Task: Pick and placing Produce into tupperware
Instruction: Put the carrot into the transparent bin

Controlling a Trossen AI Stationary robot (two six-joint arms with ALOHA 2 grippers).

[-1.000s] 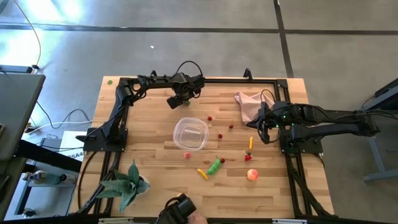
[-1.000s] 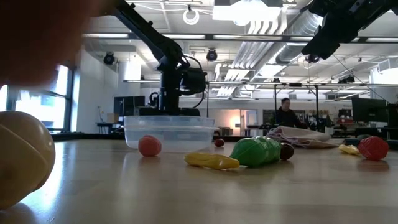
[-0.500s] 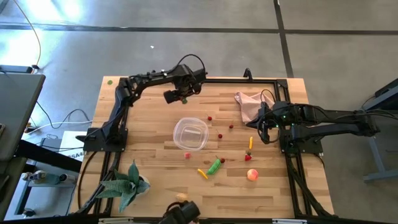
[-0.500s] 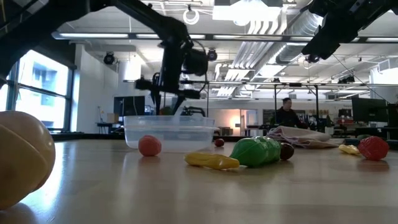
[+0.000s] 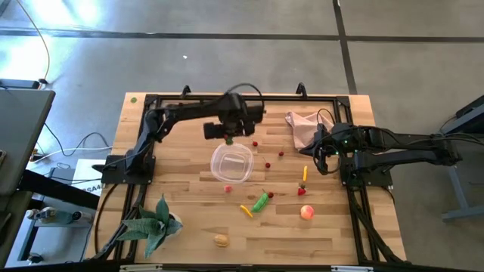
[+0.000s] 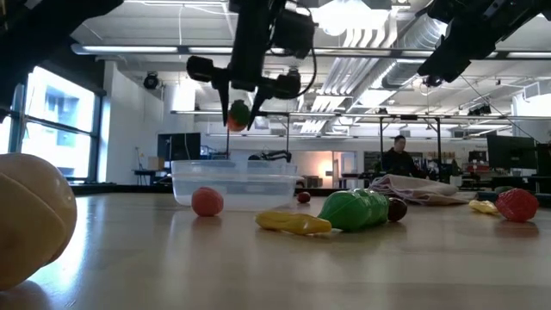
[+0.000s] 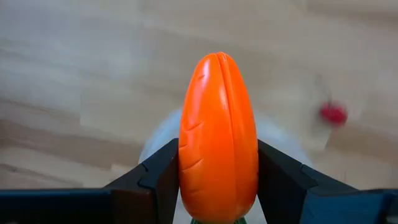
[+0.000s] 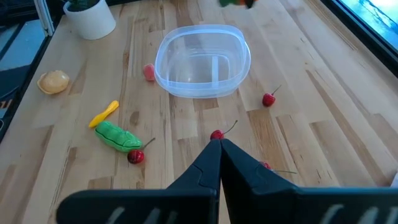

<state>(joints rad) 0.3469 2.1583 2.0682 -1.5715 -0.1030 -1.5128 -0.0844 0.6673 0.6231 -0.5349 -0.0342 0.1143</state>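
Observation:
My left gripper will let go of the orange carrot on the middle of the tupperware's bottom (image 5: pixel 237 162) (image 7: pixel 228 186).
My left gripper (image 5: pixel 228 137) hangs over the far rim of the tupperware (image 5: pixel 231 162), shut on an orange carrot (image 7: pixel 217 137); the low view shows the carrot (image 6: pixel 238 114) well above the tub (image 6: pixel 234 185). Loose produce lies on the table: a green pepper (image 5: pixel 261 202), a yellow piece (image 5: pixel 246 211), a peach-pink fruit (image 5: pixel 306 213), a tan lump (image 5: pixel 220 240) and red berries (image 5: pixel 255 143). My right gripper (image 5: pixel 323 156) waits shut at the table's right side, its fingertips (image 8: pixel 219 144) together. My left gripper pinches the carrot's two sides (image 7: pixel 186 177) near its thick end between its two fingers (image 7: pixel 158 183). The fingers point down, from above, and lie across the carrot. The carrot hangs about level with its pointed tip toward the far side, lifted clear above the tub.
A pink cloth (image 5: pixel 302 125) lies at the far right, near my right arm. A green spiky plant (image 5: pixel 155 223) stands at the near left corner. Another yellow piece (image 5: pixel 305 173) and a red fruit (image 5: pixel 302 190) lie right of the tub. A black frame (image 5: pixel 136 151) edges the table.
My left gripper has risen and gone from the table's far edge toward the right and near side, to above the tupperware's far rim, rolling as it went, with the carrot still in its fingers. A dark shape at the near edge has gone; the tan lump stays there.

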